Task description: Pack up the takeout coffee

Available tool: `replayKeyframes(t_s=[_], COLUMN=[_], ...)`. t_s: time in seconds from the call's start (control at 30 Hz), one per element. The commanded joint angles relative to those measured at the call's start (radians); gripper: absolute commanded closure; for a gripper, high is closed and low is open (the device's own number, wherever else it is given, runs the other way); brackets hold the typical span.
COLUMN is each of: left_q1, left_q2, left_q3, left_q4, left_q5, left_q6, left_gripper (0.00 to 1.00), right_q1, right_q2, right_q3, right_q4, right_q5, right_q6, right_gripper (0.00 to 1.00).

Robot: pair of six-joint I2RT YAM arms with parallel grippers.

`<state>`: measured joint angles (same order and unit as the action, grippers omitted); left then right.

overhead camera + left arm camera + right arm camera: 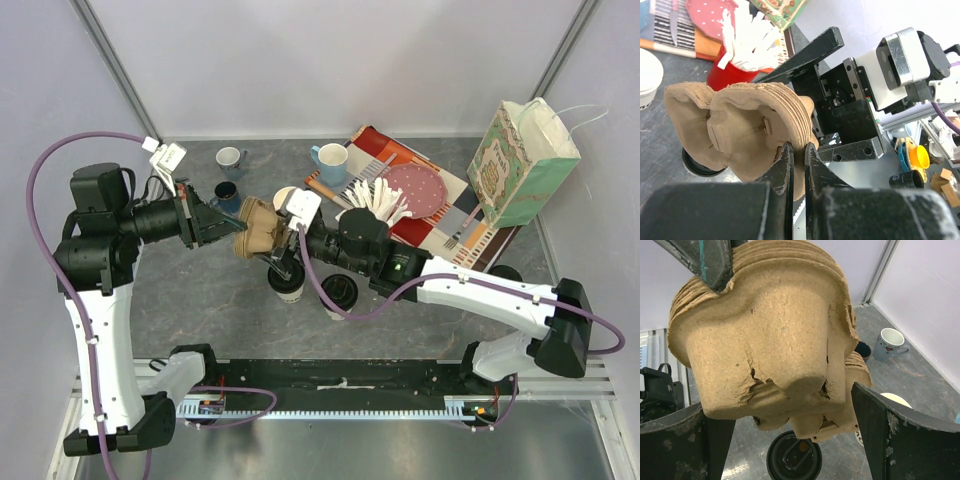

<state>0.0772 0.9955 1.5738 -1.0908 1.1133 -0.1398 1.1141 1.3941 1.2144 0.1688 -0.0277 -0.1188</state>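
Note:
My left gripper is going to let go of the brown pulp cup carriers close beside the nearer takeout coffee cup (243, 272) with a black lid.
A stack of brown pulp cup carriers (262, 232) hangs above the table's middle. My left gripper (232, 228) is shut on its rim; the wrist view shows both fingers pinching the edge (797, 147) of the carriers (740, 125). My right gripper (278, 262) is open, with its fingers either side of the stack (770, 330) and a gap showing at the right finger (890, 430). Two takeout coffee cups with black lids stand below, one (287, 283) under the stack and one (340, 293) to its right. The first cup's lid shows in the right wrist view (792, 459).
A cup with a cream lid (285, 197), a white mug (230, 158), a dark blue mug (225, 192) and a light blue mug (330, 160) stand behind. A red cup of white cutlery (375, 200), a striped mat (470, 235) and a green paper bag (520, 160) are at the right.

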Motion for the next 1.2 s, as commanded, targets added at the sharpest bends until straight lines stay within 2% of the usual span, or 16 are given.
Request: replayKeyframes(t_s=[0.0,0.37,0.47,0.7,0.77,0.83,0.87,0.9,1.07,1.17], left_q1=[-0.001,0.001,0.001,0.003,0.009,0.012,0.012,0.012,0.013,0.013], left_q2=[-0.009,-0.008,-0.015,-0.024,-0.031,-0.038,-0.04,-0.041,-0.054,-0.067], left_q3=[0.011,0.071,0.042,-0.053,-0.083,-0.132,-0.159,-0.169,-0.189,-0.198], left_q4=[-0.015,-0.027,-0.029,0.0,0.014,0.032,0.038,0.046,0.054,0.054], left_q5=[-0.073,-0.262,-0.319,-0.346,-0.357,-0.356,-0.351,-0.337,-0.336,-0.352], left_q6=[-0.008,0.031,0.042,0.028,0.025,0.013,0.008,0.003,0.043,0.089], left_gripper=[0.98,0.98,0.98,0.98,0.98,0.98,0.98,0.98,0.98,0.98], right_q1=[-0.011,-0.019,-0.02,-0.019,-0.02,-0.02,-0.02,-0.019,-0.013,-0.016], right_q2=[0.043,0.101,0.111,0.122,0.099,0.079,0.062,0.057,0.101,0.161], right_q3=[0.063,0.126,0.143,0.168,0.159,0.155,0.154,0.152,0.261,0.362], right_q4=[0.011,-0.078,-0.101,-0.167,-0.167,-0.166,-0.158,-0.131,-0.135,-0.19], right_q5=[0.043,0.187,0.192,0.236,0.241,0.22,0.204,0.189,0.199,0.222], right_q6=[0.022,0.047,0.045,0.068,0.093,0.154,0.178,0.204,0.382,0.505], right_gripper=[0.02,0.02,0.02,0.02,0.06,0.18,0.27,0.31,0.42,0.43])
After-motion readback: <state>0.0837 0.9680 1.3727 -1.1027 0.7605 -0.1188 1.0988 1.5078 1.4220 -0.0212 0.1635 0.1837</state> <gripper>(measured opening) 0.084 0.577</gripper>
